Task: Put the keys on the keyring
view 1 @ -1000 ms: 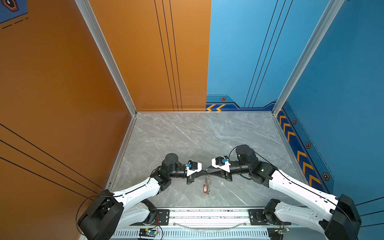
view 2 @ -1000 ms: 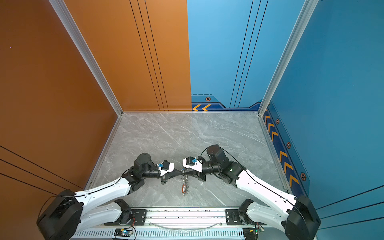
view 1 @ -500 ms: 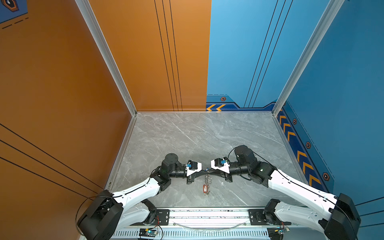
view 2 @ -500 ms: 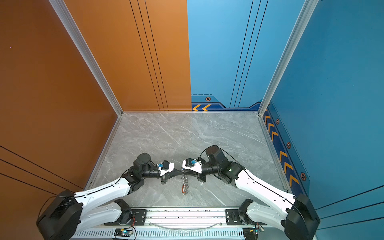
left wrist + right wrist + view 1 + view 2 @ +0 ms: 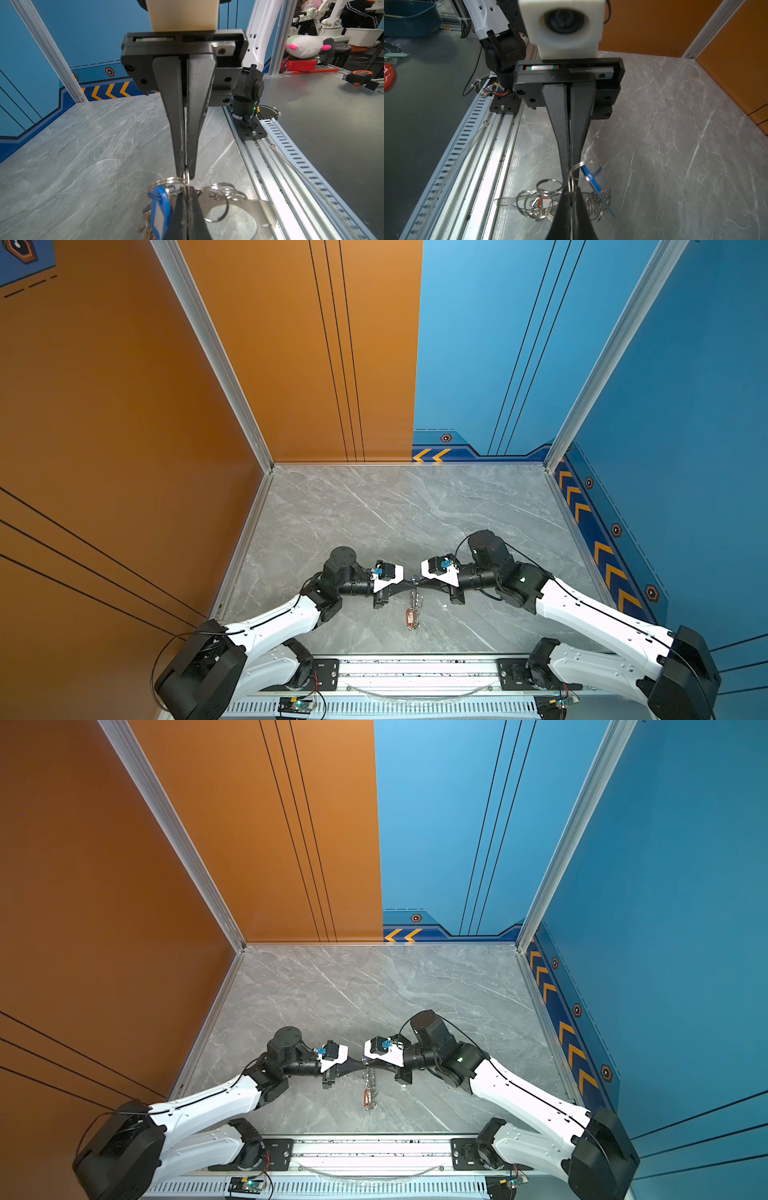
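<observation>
My two grippers are pinching the split ring tip to tip, so my left gripper should open, back away, turn and then take hold beside the blue tag (image 5: 160, 212).
My left gripper (image 5: 409, 582) and right gripper (image 5: 418, 580) meet tip to tip above the marble floor, both shut. In the left wrist view a thin silver split ring (image 5: 187, 178) is pinched by both pairs of tips. The keyring (image 5: 264, 209), a grey plate with a big oval hole and many small rings, reaches from that ring toward the front rail (image 5: 415, 668). A key's blue tag (image 5: 160, 214) hangs beside my left gripper (image 5: 187, 188), with a coiled metal chain (image 5: 148, 229) below it. A red tag (image 5: 543, 202) lies among the rings (image 5: 548, 187) beside my right gripper (image 5: 571, 190).
Orange wall (image 5: 124, 448) on the left and blue wall (image 5: 685, 448) on the right close in the grey marble floor (image 5: 395, 510). The slotted aluminium rail carrying both arm bases runs along the front edge.
The right gripper has closed its jaws at the left gripper's tips. The left arm and the keyring have stayed in place.
</observation>
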{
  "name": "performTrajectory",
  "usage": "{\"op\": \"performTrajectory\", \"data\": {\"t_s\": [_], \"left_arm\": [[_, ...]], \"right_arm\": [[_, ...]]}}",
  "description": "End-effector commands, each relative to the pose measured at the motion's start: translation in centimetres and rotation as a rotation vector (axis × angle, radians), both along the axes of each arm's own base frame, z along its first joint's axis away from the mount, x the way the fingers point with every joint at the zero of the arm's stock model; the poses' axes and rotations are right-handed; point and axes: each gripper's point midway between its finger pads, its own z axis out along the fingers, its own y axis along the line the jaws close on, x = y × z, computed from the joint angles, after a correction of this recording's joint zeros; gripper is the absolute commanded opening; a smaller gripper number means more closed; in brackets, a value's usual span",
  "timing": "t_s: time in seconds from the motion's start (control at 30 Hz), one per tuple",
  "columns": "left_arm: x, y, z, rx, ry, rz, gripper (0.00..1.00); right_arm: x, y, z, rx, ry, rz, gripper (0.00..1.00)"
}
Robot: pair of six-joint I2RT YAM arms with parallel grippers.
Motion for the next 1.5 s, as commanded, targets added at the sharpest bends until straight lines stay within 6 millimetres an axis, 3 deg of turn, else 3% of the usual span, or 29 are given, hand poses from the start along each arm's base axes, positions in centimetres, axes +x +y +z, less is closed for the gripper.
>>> {"op": "performTrajectory", "data": {"t_s": [0.0,0.3,0.6,0.83,1.0,1.1,1.3,1.47], "left_arm": [[-0.5,-0.2,0.6,-0.02,-0.023,-0.03,0.0],[0.0,-0.2,0.6,-0.018,-0.013,0.001,0.01],[2.0,0.5,1.0,-0.028,0.081,0.133,0.29],[2.2,1.4,1.9,-0.091,0.246,0.279,0.38],[3.9,2.7,2.4,-0.15,0.512,0.492,0.39],[4.7,3.3,2.6,-0.098,0.653,0.611,0.38],[6.1,4.5,3.7,-0.068,0.801,0.789,0.38],[6.8,3.5,4.1,-0.042,0.87,0.815,0.32]], "right_arm": [[-0.1,0.4,0.4,-0.012,0.005,0.012,0.03],[0.9,0.3,0.4,-0.024,-0.054,-0.058,0.0],[3.2,-0.5,1.2,0.038,-0.146,-0.248,0.0],[4.0,-1.1,0.6,0.061,-0.177,-0.342,0.0],[4.7,-1.1,0.2,0.045,-0.217,-0.399,0.0],[5.1,-1.0,0.3,0.038,-0.259,-0.436,0.0],[5.9,-0.7,-0.2,0.02,-0.341,-0.509,0.0],[5.6,-0.1,-0.2,0.016,-0.356,-0.499,0.0]]}}
